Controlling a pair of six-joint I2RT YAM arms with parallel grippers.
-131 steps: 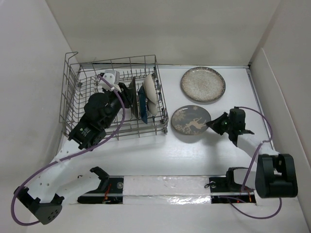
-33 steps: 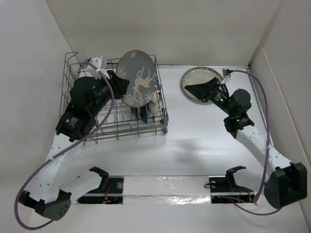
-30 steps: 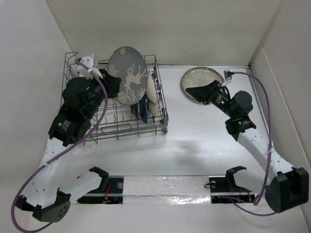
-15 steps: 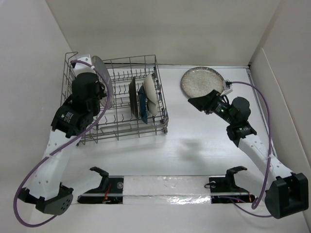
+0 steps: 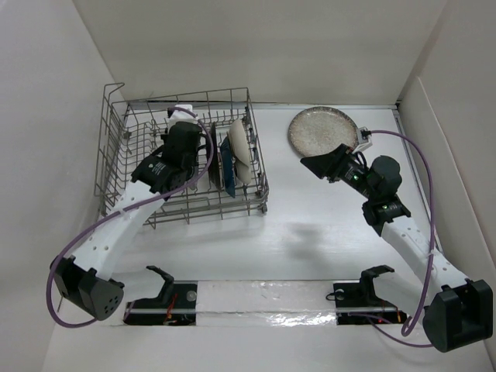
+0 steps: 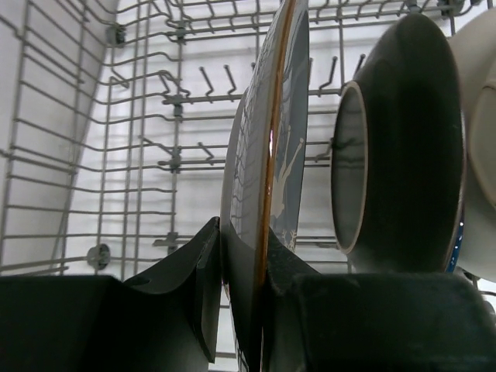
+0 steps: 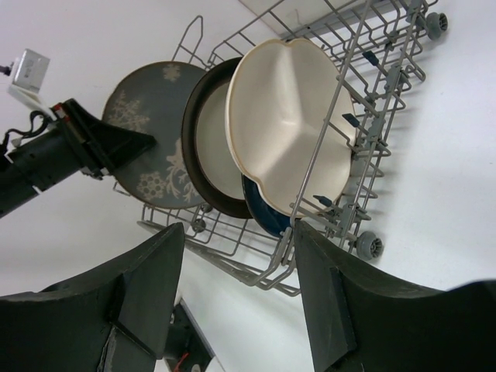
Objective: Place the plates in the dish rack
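Note:
The robot's left gripper should release the grey plate upright in the dish rack's wires point(image 5: 202, 159) point(image 6: 314, 209) beside the dark-rimmed cream plate.
My left gripper point(image 6: 244, 298) is shut on the grey plate with the white deer design point(image 6: 267, 186), which is held on edge above the tines of the dish rack point(image 6: 155, 116). To its right stand a dark-rimmed cream plate point(image 6: 403, 147), a dark blue dish point(image 7: 267, 213) and a cream three-section plate point(image 7: 287, 116). From above, the left gripper point(image 5: 194, 147) is inside the dish rack point(image 5: 108, 155). A speckled grey-beige plate point(image 5: 323, 132) lies flat on the table at the back right. My right gripper point(image 5: 318, 164) hovers open just in front of it, holding nothing.
White walls close in the table on the left, back and right. The rack's raised wire sides point(image 7: 372, 101) and small wheels point(image 7: 370, 246) face the right arm. Purple cables loop off both arms.
The left arm has swung the deer plate from above the rack's left side rightwards and lower, still above its slot beside the dark-rimmed plate. The right gripper has drawn back slightly from the speckled plate.

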